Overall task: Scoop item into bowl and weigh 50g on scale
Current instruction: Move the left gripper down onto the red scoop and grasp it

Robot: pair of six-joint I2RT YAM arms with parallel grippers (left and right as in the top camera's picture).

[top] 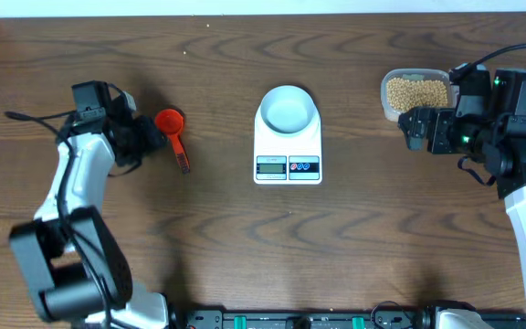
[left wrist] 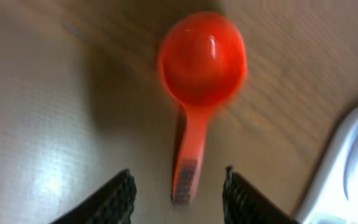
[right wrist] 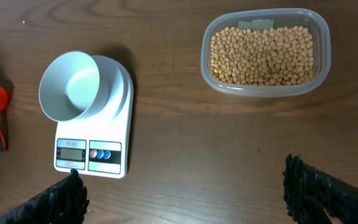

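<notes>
The red scoop's handle is at my left gripper's fingers, but my right gripper by the beans needs that handle, so my left gripper will grab the scoop's cup (top: 169,121).
A red scoop (top: 170,121) lies on the table left of the scale, cup away from me, handle pointing back. My left gripper (top: 149,139) hovers by it. In the left wrist view the scoop (left wrist: 202,59) has its handle end between the left gripper's (left wrist: 179,186) fingers, which stand apart and touch nothing. The empty pale bowl (top: 288,108) sits on the white scale (top: 288,157); the right wrist view shows this bowl (right wrist: 70,86) and scale (right wrist: 98,149) too. The beans (right wrist: 263,55) fill a clear tub. My right gripper (right wrist: 182,193) is wide open and empty.
The clear plastic tub (top: 387,100) stands at the far right, just left of the right arm. A white corner of the scale (left wrist: 347,168) shows at the right of the left wrist view. Bare wood lies between scale and tub.
</notes>
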